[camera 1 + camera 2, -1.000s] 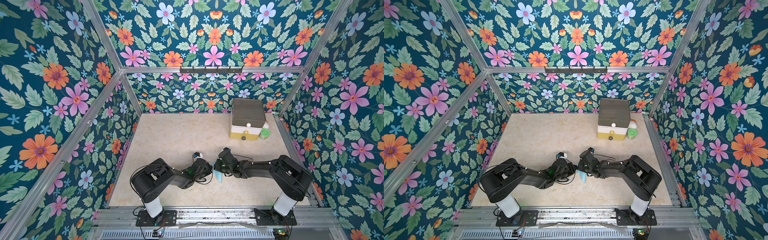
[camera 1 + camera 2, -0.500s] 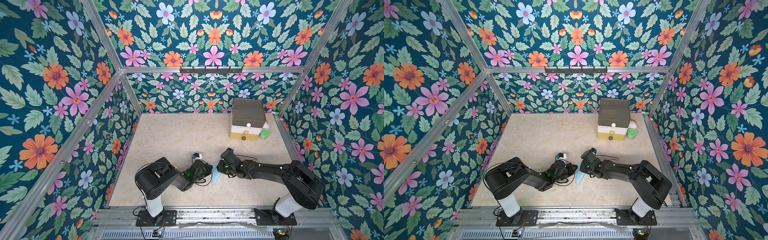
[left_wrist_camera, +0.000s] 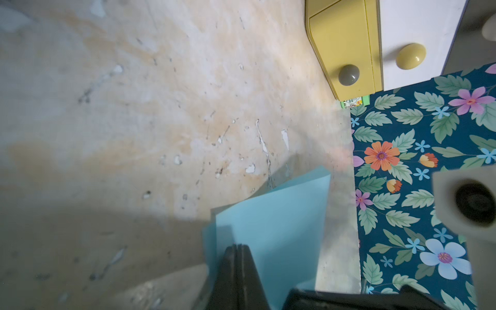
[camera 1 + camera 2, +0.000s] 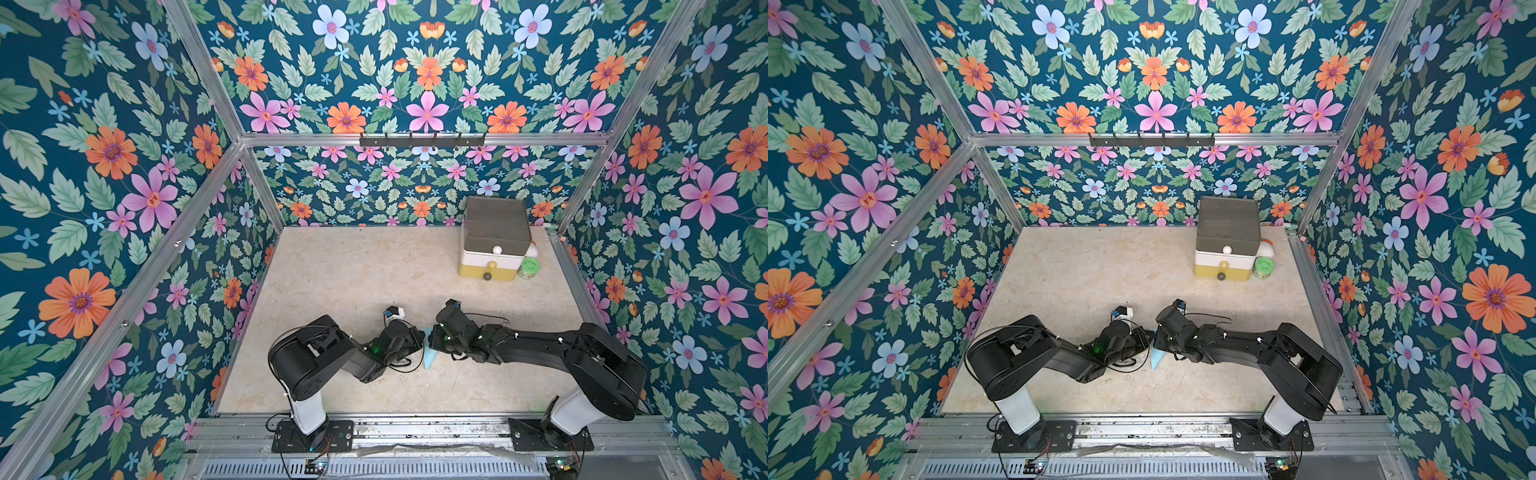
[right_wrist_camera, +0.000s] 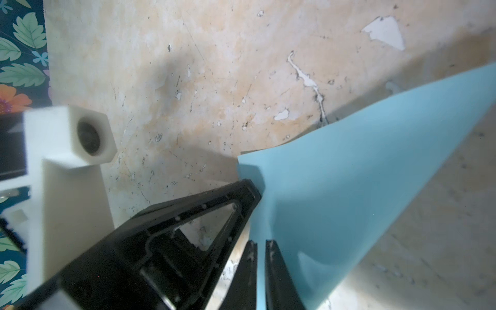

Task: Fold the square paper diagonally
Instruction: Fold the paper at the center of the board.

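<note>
The paper's bottom layer sticks out past its top one, so next my left gripper opens and pinches just the upper layer at its corner [image 3: 220, 219].
The light blue square paper [image 4: 428, 355] [image 4: 1157, 356] is held up off the beige table between my two grippers, near the front middle. In both top views only a narrow pointed strip of it shows. In the left wrist view the paper [image 3: 273, 228] is bent into two layers, and my left gripper [image 3: 237, 248] is shut on its edge. In the right wrist view the paper [image 5: 349, 174] curves away from my right gripper [image 5: 259, 244], whose jaws pinch the sheet in a thin gap. The left gripper [image 4: 417, 338] and right gripper [image 4: 432, 338] almost touch.
A stack of drawers [image 4: 494, 241], grey over white over yellow, stands at the back right with a green tub [image 4: 529, 268] beside it. The yellow drawer [image 3: 346, 48] faces the left wrist camera. Flowered walls close in the table [image 4: 353, 270] on three sides.
The right arm's elbow swung out to the right half a second ago and has stayed out there. The paper and both grippers stay at the same spot.
</note>
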Controlling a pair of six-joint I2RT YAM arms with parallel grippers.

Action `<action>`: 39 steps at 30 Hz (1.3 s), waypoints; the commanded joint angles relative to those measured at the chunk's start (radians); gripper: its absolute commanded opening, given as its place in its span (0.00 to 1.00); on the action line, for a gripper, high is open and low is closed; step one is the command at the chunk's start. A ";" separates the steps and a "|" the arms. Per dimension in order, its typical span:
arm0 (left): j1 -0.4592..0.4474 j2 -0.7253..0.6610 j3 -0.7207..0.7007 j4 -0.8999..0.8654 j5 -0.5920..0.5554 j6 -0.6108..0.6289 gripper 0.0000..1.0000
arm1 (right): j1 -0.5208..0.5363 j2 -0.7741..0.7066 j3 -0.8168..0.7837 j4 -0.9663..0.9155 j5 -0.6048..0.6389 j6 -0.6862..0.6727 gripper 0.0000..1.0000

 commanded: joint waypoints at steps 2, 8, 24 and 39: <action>-0.007 0.018 0.005 -0.143 0.025 0.023 0.00 | 0.028 0.008 -0.018 0.010 0.008 0.024 0.11; -0.010 0.028 0.017 -0.153 0.025 0.030 0.00 | 0.032 -0.027 -0.147 0.057 0.007 0.087 0.05; -0.011 -0.011 0.028 -0.201 0.020 0.066 0.00 | 0.070 -0.114 -0.341 0.124 0.023 0.188 0.03; 0.009 -0.280 0.138 -0.545 -0.062 0.145 0.34 | 0.073 -0.107 -0.283 0.048 0.054 0.058 0.04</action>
